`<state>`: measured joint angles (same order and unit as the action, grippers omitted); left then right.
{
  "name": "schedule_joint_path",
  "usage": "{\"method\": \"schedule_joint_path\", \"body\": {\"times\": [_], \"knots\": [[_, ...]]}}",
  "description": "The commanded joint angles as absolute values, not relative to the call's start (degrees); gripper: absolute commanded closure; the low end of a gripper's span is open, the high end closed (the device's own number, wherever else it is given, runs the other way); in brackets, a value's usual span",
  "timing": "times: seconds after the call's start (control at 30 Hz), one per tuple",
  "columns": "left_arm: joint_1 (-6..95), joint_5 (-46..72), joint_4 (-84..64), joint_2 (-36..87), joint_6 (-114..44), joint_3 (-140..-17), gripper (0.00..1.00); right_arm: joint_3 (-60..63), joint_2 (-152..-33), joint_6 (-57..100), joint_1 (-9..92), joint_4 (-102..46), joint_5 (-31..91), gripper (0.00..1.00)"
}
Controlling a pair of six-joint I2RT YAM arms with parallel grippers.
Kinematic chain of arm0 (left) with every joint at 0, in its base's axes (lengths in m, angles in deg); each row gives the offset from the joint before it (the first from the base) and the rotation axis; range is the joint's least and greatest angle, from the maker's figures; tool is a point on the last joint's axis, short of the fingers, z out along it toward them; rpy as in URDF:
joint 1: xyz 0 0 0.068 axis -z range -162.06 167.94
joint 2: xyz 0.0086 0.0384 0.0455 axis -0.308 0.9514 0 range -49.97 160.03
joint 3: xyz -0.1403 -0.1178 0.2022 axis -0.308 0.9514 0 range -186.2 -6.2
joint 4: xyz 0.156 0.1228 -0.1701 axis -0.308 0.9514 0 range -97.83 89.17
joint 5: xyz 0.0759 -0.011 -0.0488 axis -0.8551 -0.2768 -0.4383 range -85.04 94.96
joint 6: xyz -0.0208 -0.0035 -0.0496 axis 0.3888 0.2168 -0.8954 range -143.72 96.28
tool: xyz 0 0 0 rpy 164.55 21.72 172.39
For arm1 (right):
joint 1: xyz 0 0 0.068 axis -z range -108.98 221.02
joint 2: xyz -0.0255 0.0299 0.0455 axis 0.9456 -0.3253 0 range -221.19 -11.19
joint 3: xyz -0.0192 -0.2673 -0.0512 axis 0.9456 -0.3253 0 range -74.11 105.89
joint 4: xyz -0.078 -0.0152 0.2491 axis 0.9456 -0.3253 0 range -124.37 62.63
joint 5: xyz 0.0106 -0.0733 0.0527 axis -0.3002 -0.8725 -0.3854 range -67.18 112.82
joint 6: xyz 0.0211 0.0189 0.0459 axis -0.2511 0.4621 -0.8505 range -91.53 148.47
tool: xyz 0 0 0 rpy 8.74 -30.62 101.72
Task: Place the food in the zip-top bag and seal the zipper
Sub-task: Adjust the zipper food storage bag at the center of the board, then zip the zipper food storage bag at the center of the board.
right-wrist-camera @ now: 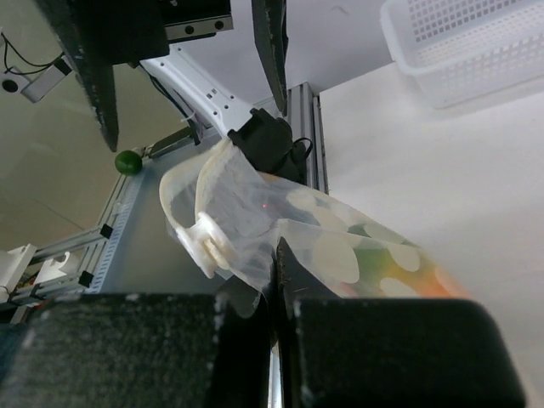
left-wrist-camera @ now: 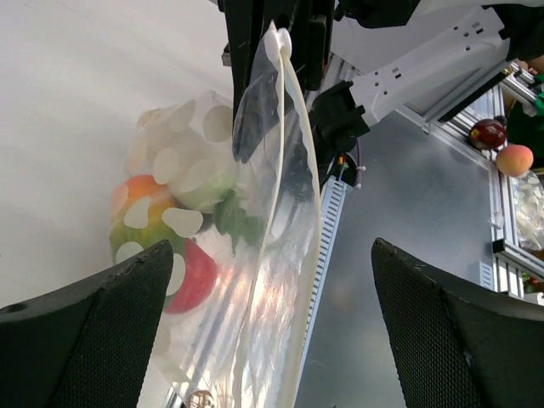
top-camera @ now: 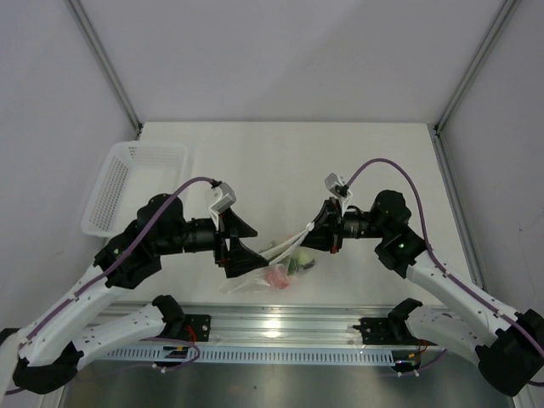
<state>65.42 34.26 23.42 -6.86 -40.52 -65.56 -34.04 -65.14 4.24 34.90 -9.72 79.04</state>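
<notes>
The bag's clear plastic is pinched in my right gripper beside the white slider, so that gripper should take the zipper's end [right-wrist-camera: 218, 250] before my left gripper takes the slider.
The clear zip-top bag [top-camera: 255, 279] hangs between my two grippers above the table's near edge. The food is inside it: the red tomato ball [left-wrist-camera: 197, 279], the orange-and-green piece [left-wrist-camera: 136, 204] and the white piece [left-wrist-camera: 197, 177]. My right gripper [top-camera: 313, 231] is shut on the bag's top corner [right-wrist-camera: 255, 229], just beside the white slider [right-wrist-camera: 207, 243] of the zipper. The zipper strip [left-wrist-camera: 308, 212] runs down the bag's edge. My left gripper [top-camera: 252, 244] is open, its fingers [left-wrist-camera: 85, 340] on either side of the bag's zipper edge without touching it.
A white perforated basket [top-camera: 127, 183] stands at the table's left, and it also shows in the right wrist view [right-wrist-camera: 467, 51]. The metal rail [top-camera: 280, 327] with both arm bases runs along the near edge, right below the bag.
</notes>
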Motion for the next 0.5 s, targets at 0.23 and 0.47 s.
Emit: {"method": "schedule_joint_path", "body": {"times": [0.23, 0.47], "knots": [[66.6, 31.9, 14.9, 1.7, -39.8, -67.0, 0.00, -27.7, -69.5, 6.9, 35.0, -21.8, 77.2, 1.00], [68.6, 31.5, 11.3, 4.2, -39.3, -65.3, 0.00, -23.0, -71.8, 11.0, 34.6, -32.7, 76.8, 1.00]]}}
